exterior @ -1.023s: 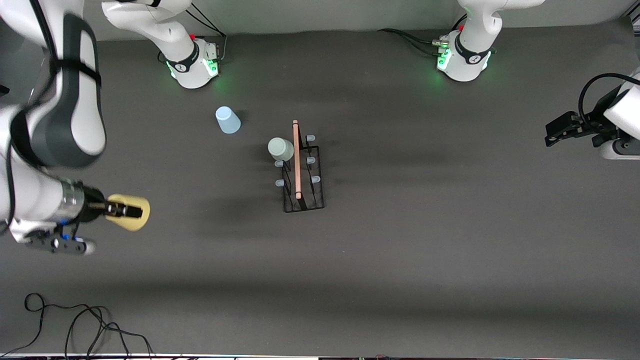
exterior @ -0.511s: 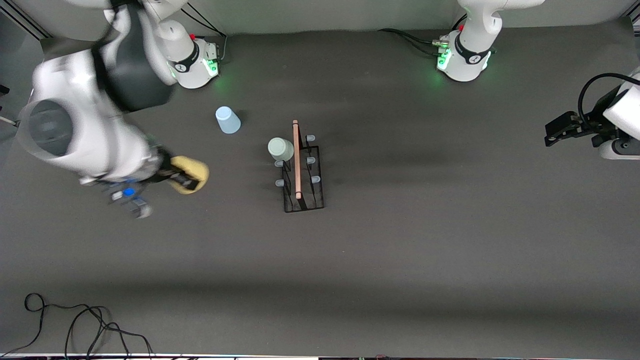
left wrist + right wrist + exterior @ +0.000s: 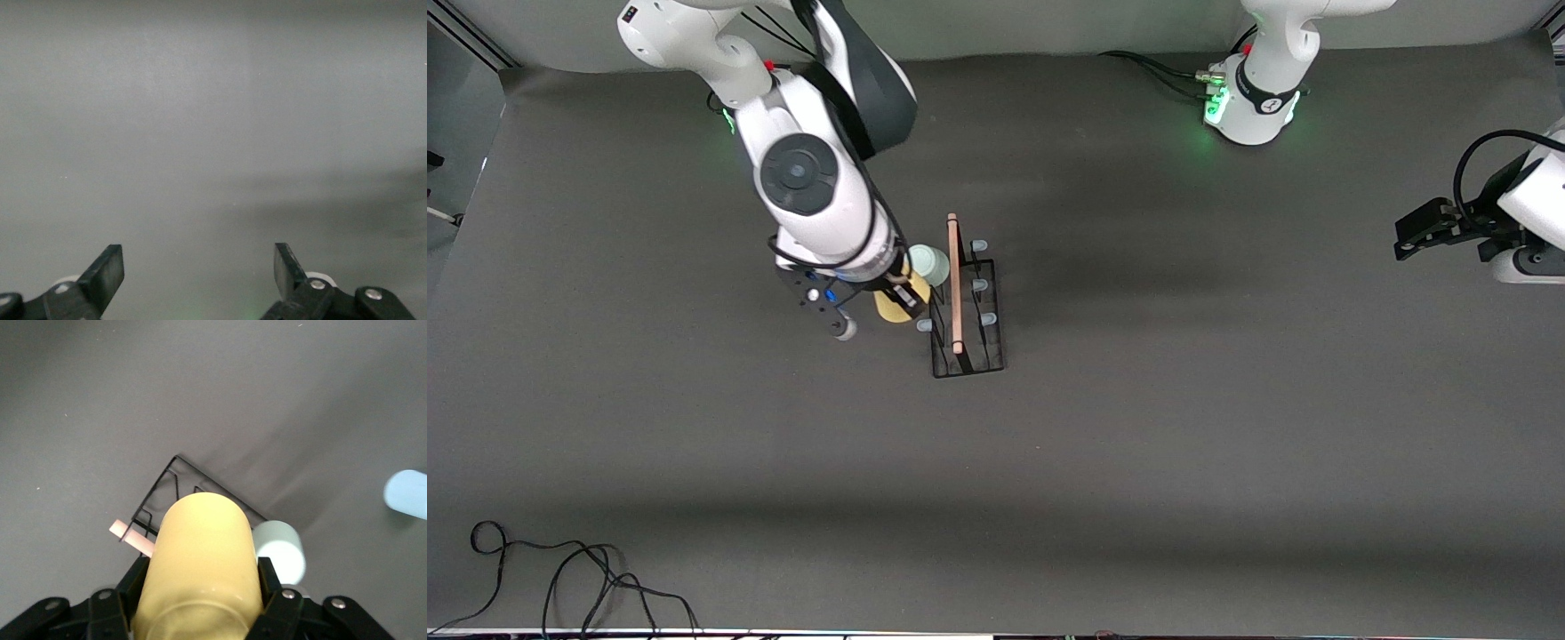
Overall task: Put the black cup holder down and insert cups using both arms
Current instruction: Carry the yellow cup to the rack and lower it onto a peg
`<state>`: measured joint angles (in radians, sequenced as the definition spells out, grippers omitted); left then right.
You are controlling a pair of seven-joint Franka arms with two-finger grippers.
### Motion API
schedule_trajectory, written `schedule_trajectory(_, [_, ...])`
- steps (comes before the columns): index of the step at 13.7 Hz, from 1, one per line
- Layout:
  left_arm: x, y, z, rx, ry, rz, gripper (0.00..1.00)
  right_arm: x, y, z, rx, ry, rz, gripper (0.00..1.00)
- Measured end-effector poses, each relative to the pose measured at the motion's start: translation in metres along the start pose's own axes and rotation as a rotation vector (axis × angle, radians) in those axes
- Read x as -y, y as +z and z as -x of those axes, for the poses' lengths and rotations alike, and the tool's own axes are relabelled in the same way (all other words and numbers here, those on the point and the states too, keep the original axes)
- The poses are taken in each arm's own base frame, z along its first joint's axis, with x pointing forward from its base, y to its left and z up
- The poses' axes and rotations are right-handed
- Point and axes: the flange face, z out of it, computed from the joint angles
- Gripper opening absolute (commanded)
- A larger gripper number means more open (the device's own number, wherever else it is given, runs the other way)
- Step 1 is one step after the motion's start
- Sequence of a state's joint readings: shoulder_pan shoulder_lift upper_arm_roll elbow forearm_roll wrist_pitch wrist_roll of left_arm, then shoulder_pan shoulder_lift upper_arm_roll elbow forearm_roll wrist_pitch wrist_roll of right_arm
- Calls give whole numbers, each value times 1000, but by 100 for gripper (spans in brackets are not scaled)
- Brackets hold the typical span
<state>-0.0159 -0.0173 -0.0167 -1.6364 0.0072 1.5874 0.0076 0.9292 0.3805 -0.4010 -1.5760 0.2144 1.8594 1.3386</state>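
Next, I release the yellow cup from my right gripper on the rack's peg [image 3: 928,337] [image 3: 197,496] farthest from the bases, beyond the mint green cup.
The black cup holder [image 3: 967,331] stands mid-table, its wooden rod [image 3: 954,284] along the top. A mint green cup [image 3: 929,263] sits upside down on a prong at the rack's end nearest the bases. My right gripper [image 3: 899,300] is shut on the yellow cup [image 3: 890,305] and holds it beside the rack, next to the mint cup. The right wrist view shows the yellow cup [image 3: 203,560] between the fingers [image 3: 137,579], with the rack [image 3: 170,480], the mint cup [image 3: 280,550] and the light blue cup [image 3: 407,493] below. My left gripper [image 3: 1409,236] waits open and empty [image 3: 198,257] at its end of the table.
The dark grey table mat [image 3: 1183,444] lies all round the rack. The right arm's links hide the light blue cup in the front view. A black cable [image 3: 560,578] lies coiled at the table corner nearest the camera on the right arm's end.
My right arm has swung in from its end of the table, carrying the yellow cup to the rack beside the mint cup. The left arm has not moved.
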Motion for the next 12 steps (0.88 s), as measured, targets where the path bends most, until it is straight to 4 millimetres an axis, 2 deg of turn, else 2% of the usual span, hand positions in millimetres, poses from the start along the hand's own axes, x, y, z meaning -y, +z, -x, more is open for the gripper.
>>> schedule_trajectory(4, [0, 0, 0, 0, 0, 0, 100, -5, 54, -2, -23, 11, -44, 3])
schedule_trajectory(10, [0, 0, 0, 0, 1, 0, 100, -7, 106, -2, -60, 27, -80, 5])
schedule_trajectory(11, [0, 0, 0, 0, 1, 0, 100, -5, 116, -2, -68, 31, -81, 43])
schedule_trajectory(12, [-1, 0, 0, 0, 2, 0, 100, -4, 125, -2, -76, 34, -79, 99])
